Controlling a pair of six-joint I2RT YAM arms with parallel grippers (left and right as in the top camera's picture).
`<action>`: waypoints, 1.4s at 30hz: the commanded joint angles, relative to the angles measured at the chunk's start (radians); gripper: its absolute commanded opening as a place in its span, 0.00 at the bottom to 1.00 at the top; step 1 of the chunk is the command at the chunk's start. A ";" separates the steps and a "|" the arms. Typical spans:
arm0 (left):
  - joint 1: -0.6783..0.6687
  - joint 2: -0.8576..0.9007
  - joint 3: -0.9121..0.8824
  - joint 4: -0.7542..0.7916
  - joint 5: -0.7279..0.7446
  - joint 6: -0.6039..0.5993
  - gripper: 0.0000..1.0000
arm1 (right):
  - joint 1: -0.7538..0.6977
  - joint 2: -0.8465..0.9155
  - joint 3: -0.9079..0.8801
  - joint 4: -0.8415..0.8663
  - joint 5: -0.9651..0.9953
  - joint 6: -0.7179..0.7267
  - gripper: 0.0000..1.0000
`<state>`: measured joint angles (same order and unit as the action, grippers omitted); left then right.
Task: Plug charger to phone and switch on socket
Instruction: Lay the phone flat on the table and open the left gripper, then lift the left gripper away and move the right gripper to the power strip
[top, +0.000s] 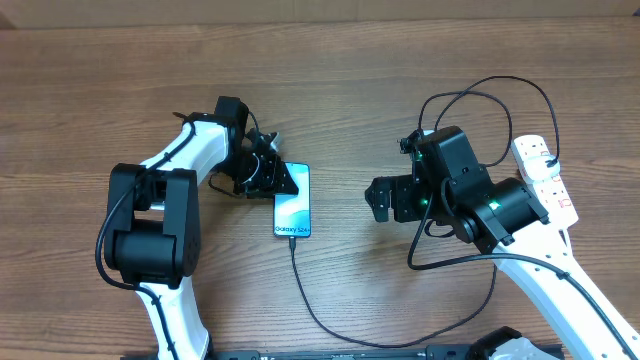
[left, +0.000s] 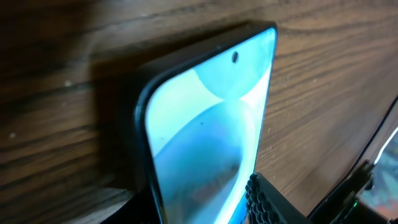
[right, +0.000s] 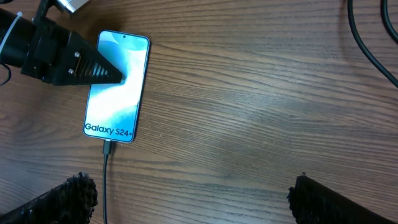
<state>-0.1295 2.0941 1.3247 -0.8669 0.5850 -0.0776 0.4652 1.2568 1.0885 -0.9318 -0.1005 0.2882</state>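
Note:
My right gripper closes next at the middle switch (top: 556, 177) on the white power strip, beside the charger's plug, ready to press.
The phone (top: 293, 200) lies flat on the wooden table with its light blue screen up and the "Galaxy S24" text at the near end. The charger's thin black cable (top: 310, 300) has its connector tip in the phone's near end (right: 107, 148). It runs forward and round to the right towards the socket. My left gripper (top: 268, 176) is at the phone's far end, and the phone (left: 205, 143) sits between its fingers. My right gripper (right: 199, 205) is open and empty. It hovers over bare wood to the right of the phone (right: 117, 87).
The white power strip (top: 545, 175) with red switches lies at the right edge, partly under my right arm. Loops of black cable (top: 490, 90) arch above that arm. Something white (top: 512, 350) shows at the front edge.

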 joint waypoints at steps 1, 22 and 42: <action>0.018 0.124 -0.065 0.043 -0.407 -0.082 0.40 | -0.003 -0.003 0.024 0.010 -0.006 0.008 1.00; 0.019 0.123 0.203 -0.086 -0.211 -0.072 0.55 | -0.003 -0.003 0.024 0.105 -0.032 0.083 1.00; -0.055 -0.464 0.580 -0.499 -0.444 -0.085 0.62 | -0.264 -0.003 0.024 -0.148 0.325 0.449 1.00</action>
<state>-0.1371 1.7927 1.8755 -1.3617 0.1841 -0.1551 0.2718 1.2568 1.0885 -1.0794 0.1741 0.6712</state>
